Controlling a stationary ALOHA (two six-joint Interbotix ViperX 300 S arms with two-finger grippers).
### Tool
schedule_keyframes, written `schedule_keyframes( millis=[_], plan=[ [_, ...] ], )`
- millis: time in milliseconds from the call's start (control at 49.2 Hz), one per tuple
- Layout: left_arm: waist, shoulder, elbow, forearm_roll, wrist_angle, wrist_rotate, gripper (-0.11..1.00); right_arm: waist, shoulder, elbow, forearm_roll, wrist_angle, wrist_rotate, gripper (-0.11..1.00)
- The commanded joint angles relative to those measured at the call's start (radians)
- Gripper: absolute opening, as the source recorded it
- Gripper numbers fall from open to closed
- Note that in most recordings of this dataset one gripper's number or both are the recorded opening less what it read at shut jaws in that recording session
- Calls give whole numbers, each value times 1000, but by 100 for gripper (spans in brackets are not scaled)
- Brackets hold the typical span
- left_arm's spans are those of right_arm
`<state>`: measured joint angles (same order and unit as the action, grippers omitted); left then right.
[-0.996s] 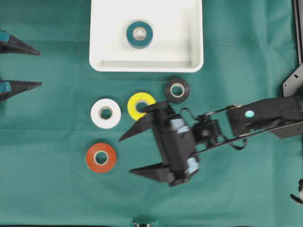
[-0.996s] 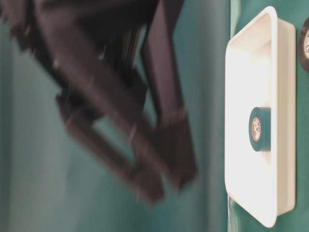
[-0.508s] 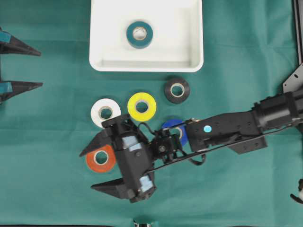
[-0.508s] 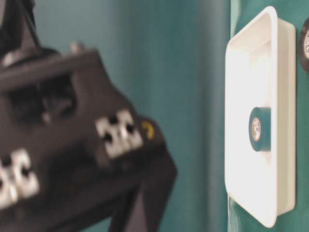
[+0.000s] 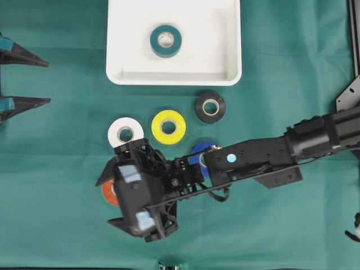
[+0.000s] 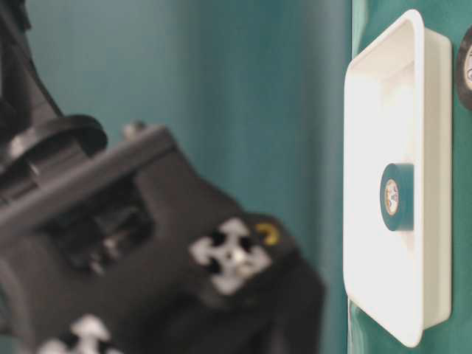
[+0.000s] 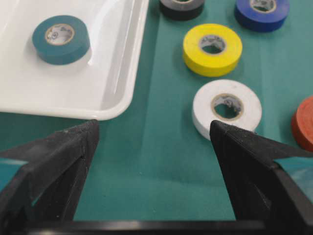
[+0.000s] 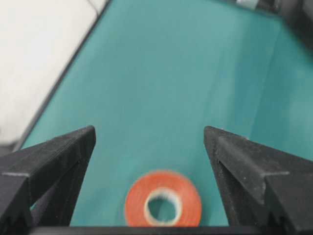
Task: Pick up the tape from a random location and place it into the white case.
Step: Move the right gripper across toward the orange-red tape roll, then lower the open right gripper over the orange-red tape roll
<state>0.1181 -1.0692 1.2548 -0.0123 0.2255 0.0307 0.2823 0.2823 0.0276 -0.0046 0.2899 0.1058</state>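
Next, my right gripper grabs the orange tape's side [image 5: 113, 201] [image 8: 137, 199] that is farthest from the white case, with one finger inside the orange tape's hole.
The white case [image 5: 225, 34] lies at the top centre with a teal tape [image 5: 165, 41] flat inside it. On the green cloth below lie a black tape [image 5: 210, 107], a yellow tape [image 5: 168, 126], a white tape [image 5: 125, 133] and a blue tape [image 5: 198, 153], partly under the right arm. My right gripper [image 5: 103, 202] hangs open over the orange tape [image 5: 108, 194], which shows between the open fingers in the right wrist view as the orange tape [image 8: 163, 205]. My left gripper [image 5: 48, 81] rests open and empty at the left edge.
The left wrist view looks past its open gripper [image 7: 154, 127] at the case's rim [image 7: 117, 105], the white tape [image 7: 227, 107] and the yellow tape [image 7: 212, 49]. The table-level view is mostly filled by the blurred right gripper [image 6: 147, 258].
My right arm has swept left and toward the front, from beside the yellow tape to over the orange tape, uncovering the blue tape. Its jaws stayed open. The left gripper has not moved.
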Motion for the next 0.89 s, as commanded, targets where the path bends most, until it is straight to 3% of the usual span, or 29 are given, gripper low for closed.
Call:
schedule_keyframes(
  millis=[0, 427, 874],
  plan=[
    [-2, 11, -9, -2, -5, -2, 99, -6, 0, -69, -6, 109, 28, 89],
    [-2, 11, -8, -2, 2, -2, 99, -8, 91, -219, -29, 454, 52, 89],
    [20, 11, -5, 0, 8, 0, 99, -5, 103, -238, -31, 492, 54, 89]
  ],
)
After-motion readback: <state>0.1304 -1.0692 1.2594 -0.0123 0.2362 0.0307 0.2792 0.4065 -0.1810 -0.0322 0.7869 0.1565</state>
